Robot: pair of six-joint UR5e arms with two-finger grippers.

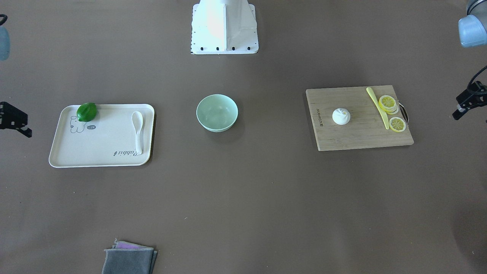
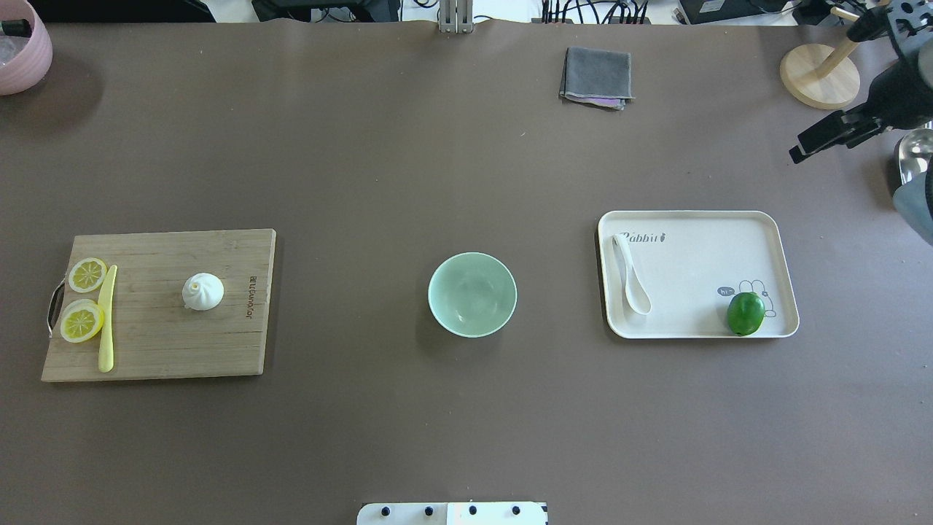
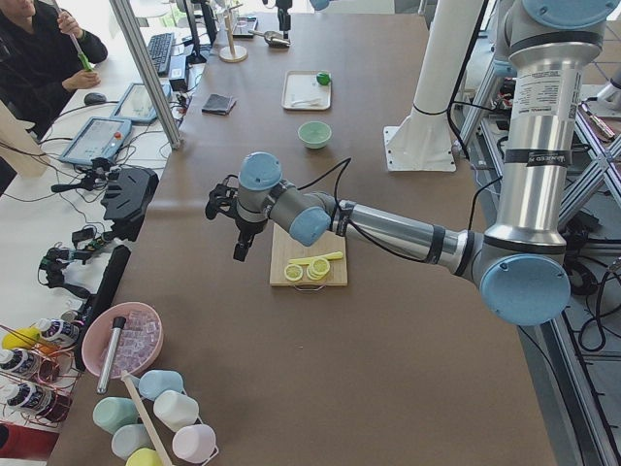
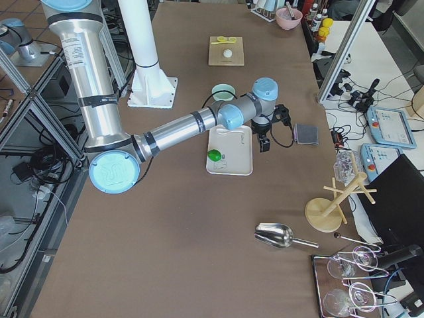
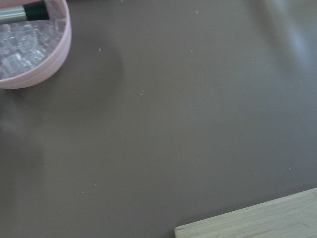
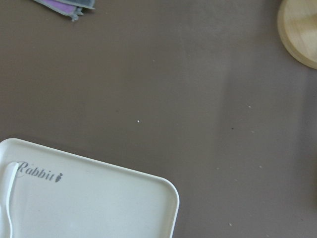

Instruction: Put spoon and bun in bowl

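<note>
I should move my right gripper to the white spoon on the cream tray next and close it on the middle of the spoon's handle (image 1: 137, 137) (image 6: 5, 193).
The pale mint-green bowl (image 1: 217, 113) (image 2: 472, 294) stands empty at the table's middle. The white spoon (image 1: 137, 131) (image 2: 631, 281) lies on the cream tray (image 1: 102, 144) (image 2: 692, 270), on the side near the bowl. The white pleated bun (image 1: 341, 116) (image 2: 203, 292) sits on the wooden cutting board (image 1: 357, 135) (image 2: 160, 343). My left gripper (image 1: 458, 112) hovers past the board's outer end. My right gripper (image 2: 802, 152) (image 1: 23, 131) hovers beyond the tray's outer far corner. Both hold nothing; I cannot tell whether they are open or shut.
A green lime (image 2: 745, 313) lies on the tray. Lemon slices (image 2: 82, 321) and a thin yellow utensil (image 2: 107, 317) lie on the board. A folded grey cloth (image 2: 596, 76), a pink tub (image 2: 22, 51) and a wooden stand (image 2: 820, 76) sit along the far edge.
</note>
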